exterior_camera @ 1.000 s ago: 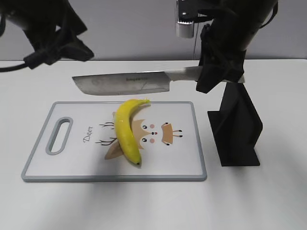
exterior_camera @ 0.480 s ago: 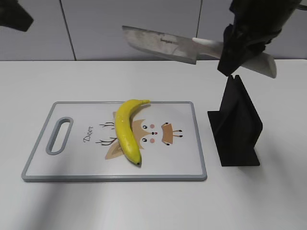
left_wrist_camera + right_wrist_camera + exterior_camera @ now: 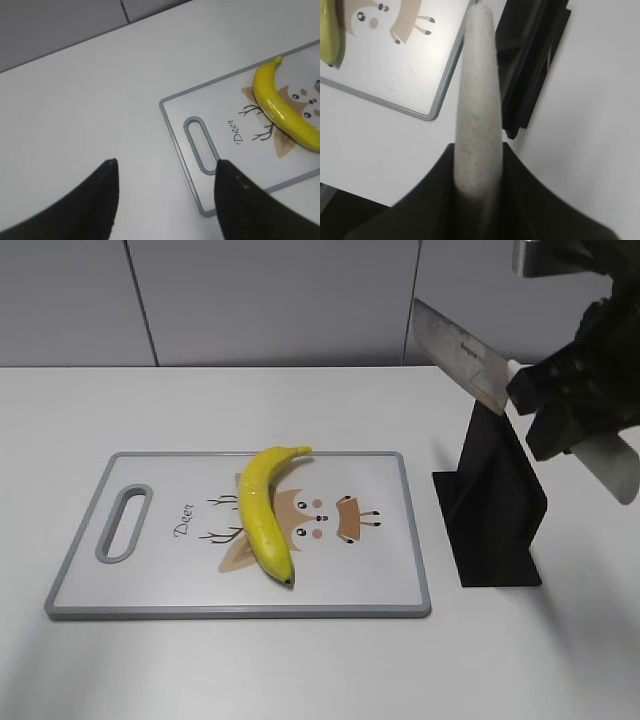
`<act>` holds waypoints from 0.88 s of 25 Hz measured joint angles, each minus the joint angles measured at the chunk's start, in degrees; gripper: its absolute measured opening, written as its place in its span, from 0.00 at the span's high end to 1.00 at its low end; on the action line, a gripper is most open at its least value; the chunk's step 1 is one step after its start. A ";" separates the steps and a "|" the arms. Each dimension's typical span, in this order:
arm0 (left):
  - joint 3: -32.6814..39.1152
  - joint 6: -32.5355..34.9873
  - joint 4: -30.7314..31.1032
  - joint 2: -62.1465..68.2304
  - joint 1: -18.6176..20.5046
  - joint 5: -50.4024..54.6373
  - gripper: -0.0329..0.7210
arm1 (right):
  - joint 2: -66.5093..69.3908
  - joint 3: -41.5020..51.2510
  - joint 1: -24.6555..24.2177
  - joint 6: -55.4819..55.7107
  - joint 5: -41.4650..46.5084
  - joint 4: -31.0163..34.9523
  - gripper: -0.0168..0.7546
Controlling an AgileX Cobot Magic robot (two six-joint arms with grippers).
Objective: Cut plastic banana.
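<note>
My right gripper will set the knife down in the black knife stand point(image 3: 521, 462) point(image 3: 527, 52) beside the cutting board.
The plastic banana point(image 3: 265, 512) lies whole on the cutting board point(image 3: 150, 580), over its deer print; it also shows in the left wrist view point(image 3: 280, 110) and at the edge of the right wrist view point(image 3: 330, 35). My right gripper point(image 3: 560, 405) is shut on the pale handle point(image 3: 477, 100) of a knife. The knife blade point(image 3: 455, 350) is raised above the black knife stand point(image 3: 495, 510), to the right of the board. My left gripper point(image 3: 165, 170) is open and empty above the table, near the board's handle slot point(image 3: 200, 145). It is out of the exterior view.
The black knife stand point(image 3: 530, 60) sits just right of the cutting board point(image 3: 420, 65). White tabletop point(image 3: 300, 670) surrounds the board. A grey wall point(image 3: 250, 300) runs behind the table.
My right gripper has swung the knife from over the board's far edge up and to the right, above the stand. My left arm has withdrawn out of the exterior view.
</note>
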 joint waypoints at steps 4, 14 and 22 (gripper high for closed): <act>4.88 -0.43 -0.06 -7.29 0.00 -1.31 0.17 | -1.22 5.38 0.00 6.16 -4.17 -2.75 0.75; 24.87 -9.34 2.02 -31.68 0.00 -1.77 0.17 | -1.84 11.94 0.00 17.23 -11.00 -6.92 0.75; 35.65 -11.70 4.76 -52.16 0.00 4.66 0.17 | -1.84 13.67 0.00 18.47 -13.69 -7.39 0.75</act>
